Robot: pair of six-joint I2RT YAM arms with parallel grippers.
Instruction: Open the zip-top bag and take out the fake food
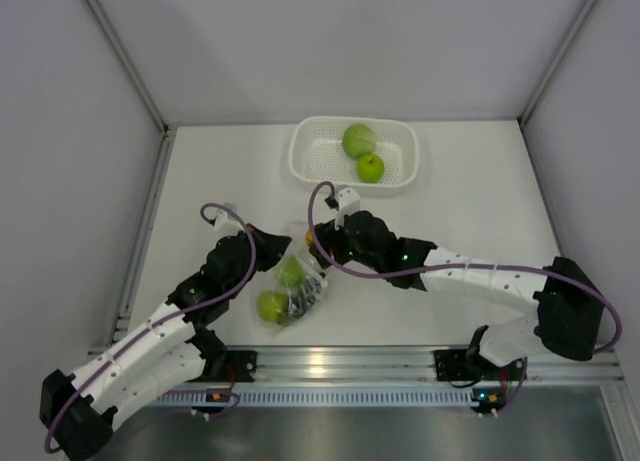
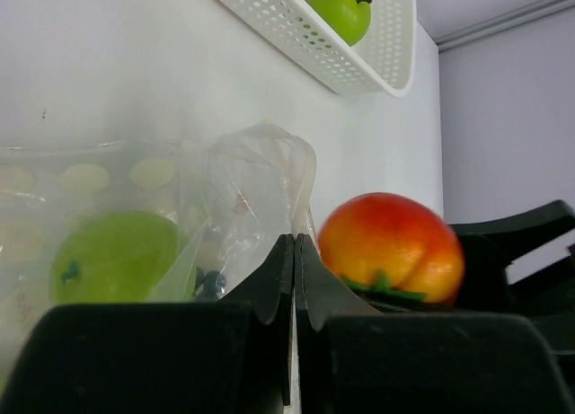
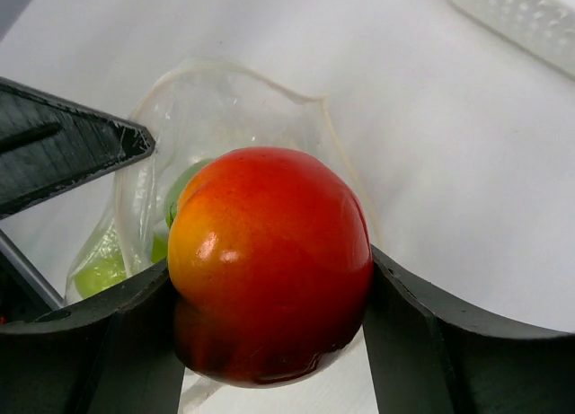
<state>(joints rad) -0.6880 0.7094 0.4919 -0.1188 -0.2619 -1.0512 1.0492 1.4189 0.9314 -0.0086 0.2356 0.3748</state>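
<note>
The red-yellow tomato, now held just outside the bag's opening, will go down in the white basket (image 1: 400, 157), where I should let go of it with my right gripper between the front green fruit and the basket's rim.
The zip-top bag (image 1: 297, 287) lies between the arms, mouth open toward the right arm. Inside it are green fruits (image 1: 271, 305) and a dark grape bunch (image 1: 305, 297). My left gripper (image 1: 283, 249) is shut on the bag's upper edge; in the left wrist view a thin film of bag (image 2: 260, 176) runs between the closed left gripper (image 2: 295, 252). My right gripper (image 3: 269, 288) is shut on the red-yellow tomato (image 3: 269, 261), held just outside the bag's mouth (image 3: 225, 109). That tomato (image 2: 391, 248) also shows in the left wrist view, beside a green apple (image 2: 112, 257) still in the bag.
A white perforated basket (image 1: 300, 151) stands at the back of the table with a cabbage and a green apple (image 1: 360, 141) in it; its rim (image 2: 359, 59) shows in the left wrist view. Grey walls close the sides and back.
</note>
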